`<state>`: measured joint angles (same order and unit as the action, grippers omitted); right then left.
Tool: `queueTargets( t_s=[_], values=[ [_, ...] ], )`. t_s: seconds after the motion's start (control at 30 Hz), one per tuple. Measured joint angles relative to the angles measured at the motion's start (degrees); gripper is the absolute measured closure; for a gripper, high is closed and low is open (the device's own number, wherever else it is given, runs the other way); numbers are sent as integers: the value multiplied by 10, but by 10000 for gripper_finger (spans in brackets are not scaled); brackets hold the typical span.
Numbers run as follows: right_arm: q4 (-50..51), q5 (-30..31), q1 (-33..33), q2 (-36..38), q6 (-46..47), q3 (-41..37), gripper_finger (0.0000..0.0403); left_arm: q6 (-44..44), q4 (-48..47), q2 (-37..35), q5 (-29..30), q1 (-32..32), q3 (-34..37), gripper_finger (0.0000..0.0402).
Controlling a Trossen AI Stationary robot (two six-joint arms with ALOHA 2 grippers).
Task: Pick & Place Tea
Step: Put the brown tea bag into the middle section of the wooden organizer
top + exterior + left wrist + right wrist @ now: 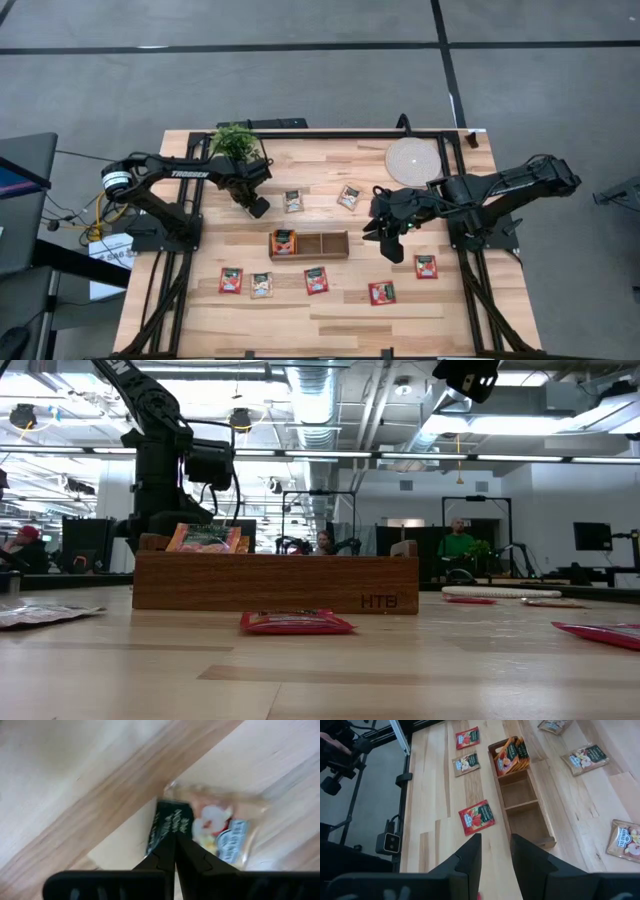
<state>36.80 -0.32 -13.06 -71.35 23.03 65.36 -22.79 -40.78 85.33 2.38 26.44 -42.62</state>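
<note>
The robot's left gripper is shut over the dark green end of the flat beige sachet, so it should open and pinch that end [159, 836] between its fingers before lifting.
A pale beige tea sachet [222, 827] with a dark green end lies on the wooden table, under my left gripper [175, 840]. That gripper points straight down and is shut above the sachet's dark end. In the high view the left gripper [258, 208] hides this sachet. The long wooden tray [308, 244] lies mid-table, with several orange sachets [284, 241] standing in its left compartment. My right gripper [496, 845] hangs open above the table beyond the tray's right end [390, 242], with nothing between its fingers. My left gripper comes from above, pointing down, and its shut fingertips are still in the air above the sachet's dark green end [167, 822]. The fingertips cover the exact spot, so I cannot tell how much of the edge is below them. The sachet lies on the table.
Loose sachets lie on the far side [292, 200] [348, 196] and near side [231, 280] [262, 285] [317, 280] [382, 293] [426, 266] of the tray. A potted plant [236, 145] and a round mat [412, 160] stand at the far edge.
</note>
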Motion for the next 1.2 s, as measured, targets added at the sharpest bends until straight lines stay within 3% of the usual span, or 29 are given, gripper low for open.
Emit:
queueTargets(
  t_s=[0.23, 0.37, 0.8, 1.2],
  values=[
    [0, -2, 0, 0, 0, 0, 306, 6, -25, -28, 1, -7, -39, 401],
    [0, -11, 0, 0, 0, 0, 306, 13, -32, -44, 29, -5, -41, 390],
    [0, -34, -1, 0, 6, 0, 306, 27, -54, -39, 50, 10, -41, 285],
    [-5, -43, -1, 0, 6, 0, 306, 11, 10, -39, 33, 10, 25, 266]
  ],
)
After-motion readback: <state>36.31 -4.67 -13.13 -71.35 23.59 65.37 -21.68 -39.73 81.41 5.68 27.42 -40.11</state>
